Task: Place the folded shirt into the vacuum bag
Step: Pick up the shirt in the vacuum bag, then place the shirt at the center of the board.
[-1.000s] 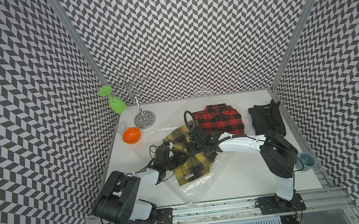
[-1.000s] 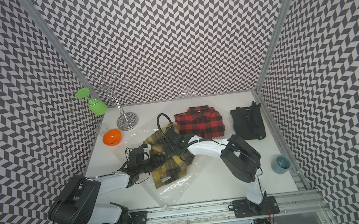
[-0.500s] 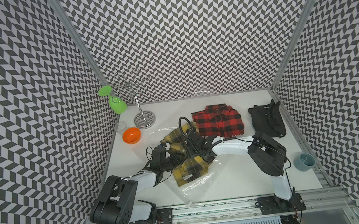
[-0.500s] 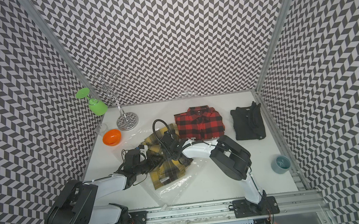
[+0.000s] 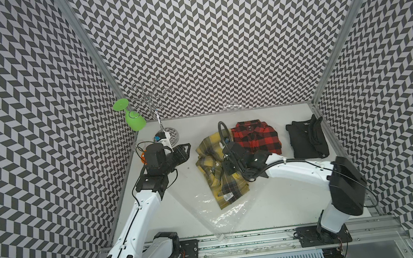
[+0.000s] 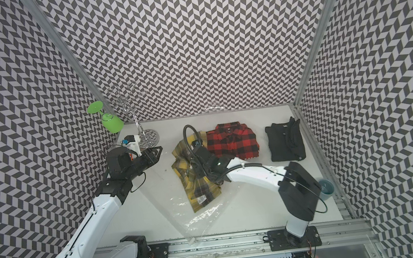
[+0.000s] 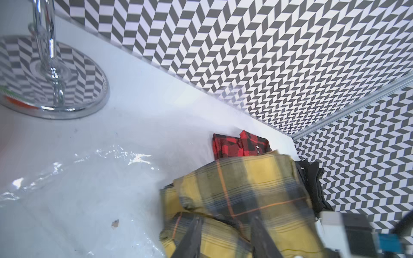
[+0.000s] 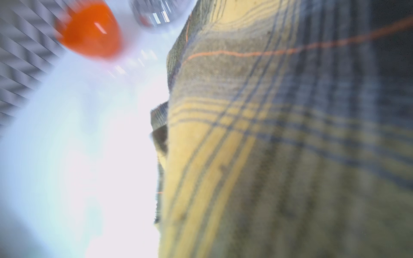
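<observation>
Next, I release the yellow plaid shirt from my right gripper over the front edge of the black shirt (image 5: 308, 159).
The folded shirt (image 5: 222, 186) (image 6: 196, 186) is yellow plaid and is being lifted off the middle of the table, its front end over the vacuum bag (image 5: 226, 217) (image 6: 197, 220), a clear crinkly film reaching the front rail. My right gripper (image 5: 226, 165) holds the shirt and carries it. Its jaws are hidden, and the right wrist view is filled by plaid cloth (image 8: 268, 134). My left gripper (image 5: 188, 150) (image 6: 159, 152) hangs raised to the left of the shirt. In the left wrist view its jaws (image 7: 226, 219) stand apart before the shirt (image 7: 245, 189). Bag film (image 7: 78, 189) lies flat on the table below it.
A red plaid shirt (image 5: 254, 140) and a black shirt (image 5: 307, 139) lie at the back right. A chrome rack (image 5: 168, 136) holding a green glass (image 5: 134, 119) stands back left, close to the left gripper. An orange bowl (image 8: 89, 31) sits near it. A blue-grey cup (image 6: 326, 190) stands front right.
The left arm has lifted up and back from the shirt's left side towards the rack, and the bag film has stayed on the table. The right gripper holds the shirt; its elbow swung right.
</observation>
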### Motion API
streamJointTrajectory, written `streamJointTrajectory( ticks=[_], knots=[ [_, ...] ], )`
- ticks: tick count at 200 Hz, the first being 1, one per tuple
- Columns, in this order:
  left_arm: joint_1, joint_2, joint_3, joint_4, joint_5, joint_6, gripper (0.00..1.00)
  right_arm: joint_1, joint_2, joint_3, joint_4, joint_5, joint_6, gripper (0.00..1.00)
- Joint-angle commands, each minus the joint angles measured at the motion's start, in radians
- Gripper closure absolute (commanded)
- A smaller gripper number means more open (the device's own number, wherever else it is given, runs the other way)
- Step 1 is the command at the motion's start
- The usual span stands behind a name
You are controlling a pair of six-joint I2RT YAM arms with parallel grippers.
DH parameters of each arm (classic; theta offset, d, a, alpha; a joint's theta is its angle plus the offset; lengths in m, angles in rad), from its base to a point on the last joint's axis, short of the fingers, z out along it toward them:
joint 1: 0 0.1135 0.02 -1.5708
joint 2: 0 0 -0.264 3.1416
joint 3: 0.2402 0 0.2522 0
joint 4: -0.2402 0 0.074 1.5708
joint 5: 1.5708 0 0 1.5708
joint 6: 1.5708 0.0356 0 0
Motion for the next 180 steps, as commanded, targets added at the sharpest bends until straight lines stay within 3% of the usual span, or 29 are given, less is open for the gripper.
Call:
streamJointTrajectory(
  ticks=[1, 58, 97, 141, 145, 180],
  knots=[
    [-0.016, 0.016, 0.033, -0.121, -0.019, 0.072, 0.61, -0.114, -0.134, 0.003, 0.001, -0.077, -0.002, 1.00],
    [-0.114, 0.142, -0.002, 0.051, 0.042, -0.004, 0.61, -0.468, -0.427, -0.116, -0.092, -0.068, 0.014, 1.00],
    [-0.195, 0.271, 0.047, 0.113, 0.079, -0.010, 0.60, -0.824, -0.501, -0.297, -0.120, -0.157, 0.082, 0.98],
    [-0.199, 0.354, 0.048, 0.144, 0.089, -0.017, 0.60, -0.905, -0.402, -0.484, -0.077, -0.100, 0.104, 0.93],
    [-0.198, 0.356, 0.049, 0.144, 0.089, -0.017, 0.60, -0.907, -0.394, -0.484, -0.089, -0.032, 0.122, 0.85],
    [-0.186, 0.376, 0.063, 0.126, 0.060, -0.012, 0.59, -0.906, -0.367, -0.483, -0.139, 0.089, 0.120, 0.50]
  ],
)
